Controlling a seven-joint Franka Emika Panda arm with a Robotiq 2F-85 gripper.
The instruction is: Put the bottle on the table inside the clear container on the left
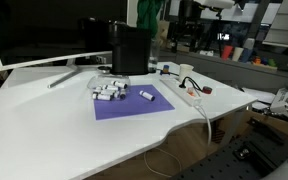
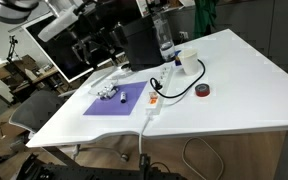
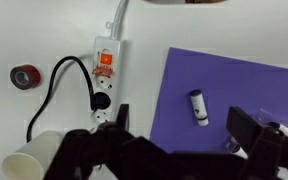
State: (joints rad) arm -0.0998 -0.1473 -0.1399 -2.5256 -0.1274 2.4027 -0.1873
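Next, my gripper goes to the lone white bottle on the purple mat and closes on the bottle's body (image 1: 146, 95) (image 3: 201, 112), leaving its dark cap free.
A small white bottle (image 3: 198, 107) lies alone on the purple mat (image 3: 234, 85); it also shows in both exterior views (image 1: 146, 96) (image 2: 125, 96). The clear container (image 1: 107, 91) (image 2: 106, 93) holds several similar white bottles at the mat's other end. The white table (image 1: 44, 120) carries all of this. In the wrist view my gripper (image 3: 179, 116) is open and empty, high above the mat, with its dark fingers either side of the lone bottle. One more white bottle (image 3: 246, 150) peeks out beside the right finger. The gripper itself shows at the top left of the second exterior view.
A white power strip (image 3: 104, 70) (image 1: 189, 93) with a black cable lies beside the mat. A red tape roll (image 3: 25, 75) (image 2: 203, 90) and a paper cup (image 3: 24, 160) (image 2: 188, 62) stand beyond it. A tall black box (image 1: 130, 50) and a monitor (image 1: 44, 30) stand at the back.
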